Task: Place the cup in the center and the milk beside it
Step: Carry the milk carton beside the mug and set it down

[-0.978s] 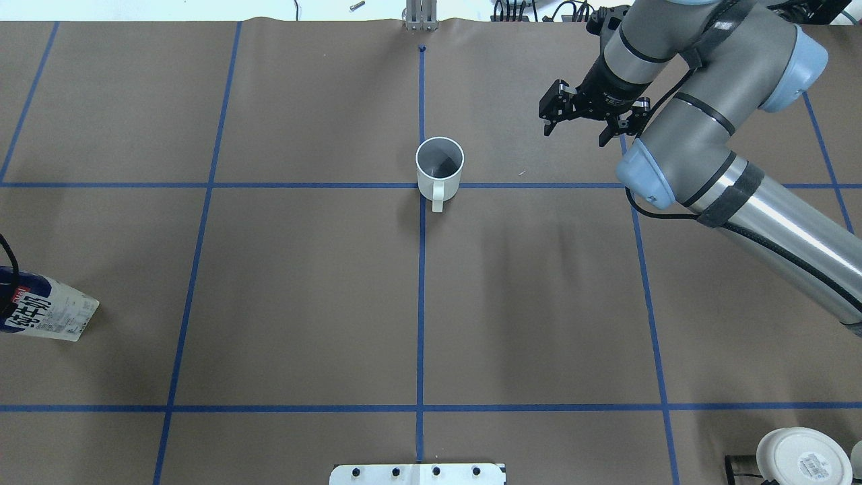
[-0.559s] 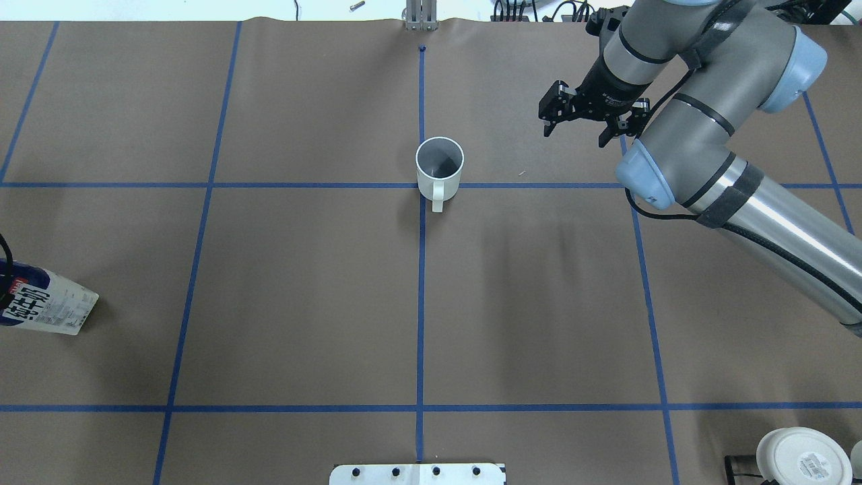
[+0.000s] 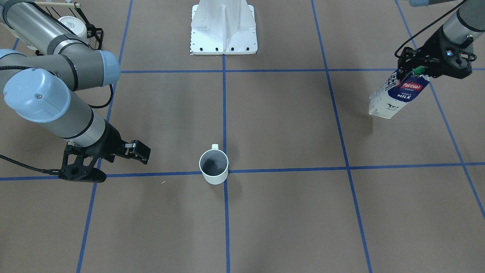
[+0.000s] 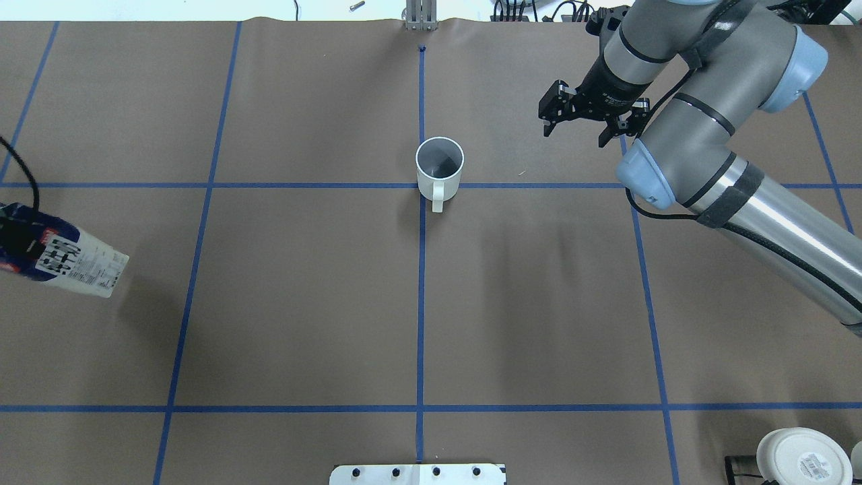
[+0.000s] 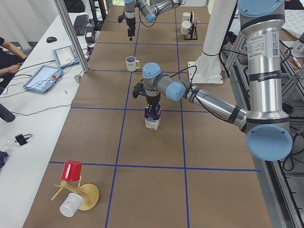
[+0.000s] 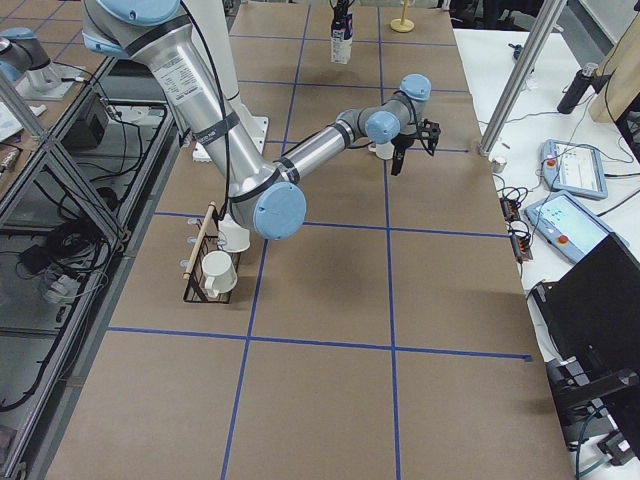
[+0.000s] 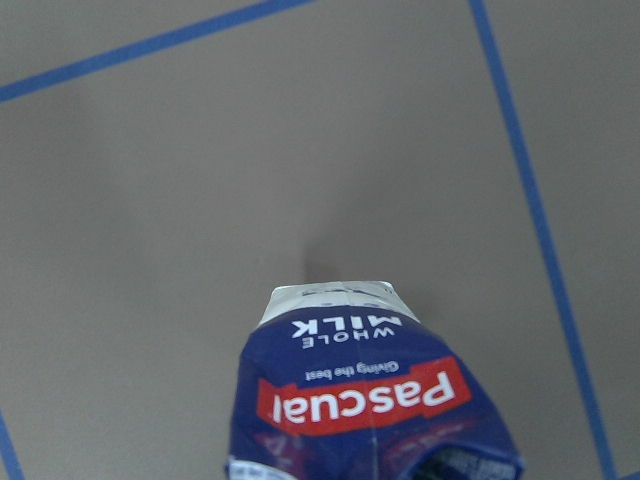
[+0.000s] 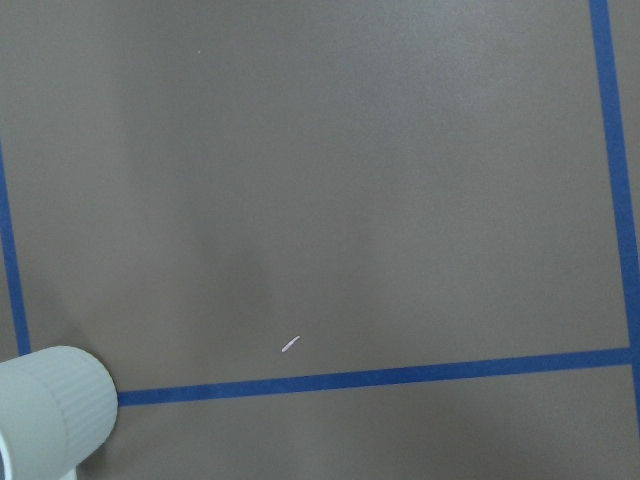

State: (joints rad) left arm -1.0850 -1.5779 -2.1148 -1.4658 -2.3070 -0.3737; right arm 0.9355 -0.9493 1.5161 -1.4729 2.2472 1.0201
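I should let go of the milk carton with my left gripper on the blue line (image 3: 244,174), against the side of the cup facing that gripper.
The off-white cup (image 4: 439,168) stands upright on the crossing of the blue lines at the table's middle, its handle toward the robot; it also shows in the front view (image 3: 214,167) and the right wrist view (image 8: 50,412). My left gripper (image 3: 418,70) is shut on the top of the navy-and-white milk carton (image 3: 396,94), which hangs tilted at the far left (image 4: 77,264) and shows at the bottom middle of the left wrist view (image 7: 365,400). Its base hangs clear of the table. My right gripper (image 4: 574,137) is open and empty, right of the cup and beyond it.
A wire rack with white mugs (image 6: 210,265) stands near the robot's right side; a white cup with a label on its base (image 4: 801,457) shows there. The robot's base plate (image 3: 223,26) is at the near middle. A red cup on a wooden stand (image 5: 72,171) is at the left end.
The left gripper has carried the milk carton away from the robot and a little toward the middle. The right gripper and the cup have not moved.
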